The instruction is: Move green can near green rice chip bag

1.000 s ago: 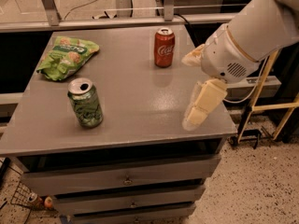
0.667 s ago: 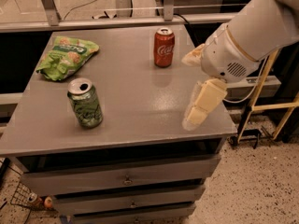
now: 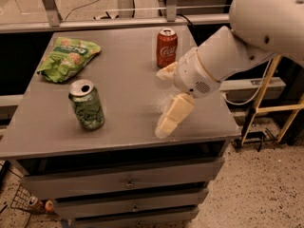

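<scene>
My gripper is to go to the green can next and close around the middle of its body (image 3: pixel 87 105), between its top and bottom.
The green can (image 3: pixel 86 105) stands upright at the front left of the grey table (image 3: pixel 128 84), its top opened. The green rice chip bag (image 3: pixel 67 59) lies flat at the table's back left, a short way behind the can. My gripper (image 3: pixel 160 103) hangs over the table's front right part, to the right of the green can and apart from it. It is open and empty, with its cream fingers (image 3: pixel 175 114) spread wide.
A red cola can (image 3: pixel 167 47) stands upright at the back right of the table, just behind my gripper. The table has drawers (image 3: pixel 128 182) below. A yellow-framed stand (image 3: pixel 270 103) is on the floor to the right. A metal rail (image 3: pixel 118 20) runs behind.
My gripper and arm have moved left over the table, closer to the green can. The cans and the bag have not moved.
</scene>
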Controlling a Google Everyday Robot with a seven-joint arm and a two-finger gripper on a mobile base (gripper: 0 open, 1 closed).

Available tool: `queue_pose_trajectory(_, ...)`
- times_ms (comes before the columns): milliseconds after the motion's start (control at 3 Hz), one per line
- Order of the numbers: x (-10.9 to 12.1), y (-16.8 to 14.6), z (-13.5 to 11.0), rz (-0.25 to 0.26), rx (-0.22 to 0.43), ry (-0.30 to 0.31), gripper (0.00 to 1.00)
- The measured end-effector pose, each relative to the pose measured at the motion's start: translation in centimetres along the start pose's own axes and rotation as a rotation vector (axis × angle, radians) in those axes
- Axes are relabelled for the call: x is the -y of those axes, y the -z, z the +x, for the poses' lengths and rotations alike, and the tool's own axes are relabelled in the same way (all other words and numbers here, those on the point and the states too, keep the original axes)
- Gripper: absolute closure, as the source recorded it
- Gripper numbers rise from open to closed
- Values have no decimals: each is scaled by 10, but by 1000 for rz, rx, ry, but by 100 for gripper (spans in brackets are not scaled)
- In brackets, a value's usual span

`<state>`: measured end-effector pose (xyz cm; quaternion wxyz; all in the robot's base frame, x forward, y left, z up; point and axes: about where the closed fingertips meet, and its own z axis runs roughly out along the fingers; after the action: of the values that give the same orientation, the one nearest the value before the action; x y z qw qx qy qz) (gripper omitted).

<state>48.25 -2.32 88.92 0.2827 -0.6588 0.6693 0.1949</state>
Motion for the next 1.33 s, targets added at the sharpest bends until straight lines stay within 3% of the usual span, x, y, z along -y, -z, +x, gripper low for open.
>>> queue_pose_trajectory(333,9,-34,-16,-22,102,32,0)
queue_pose_trajectory(667,9,-70,-49,-56,255,58,0)
queue_pose_trajectory(1333,6,-106,-99,-127,426,85,0)
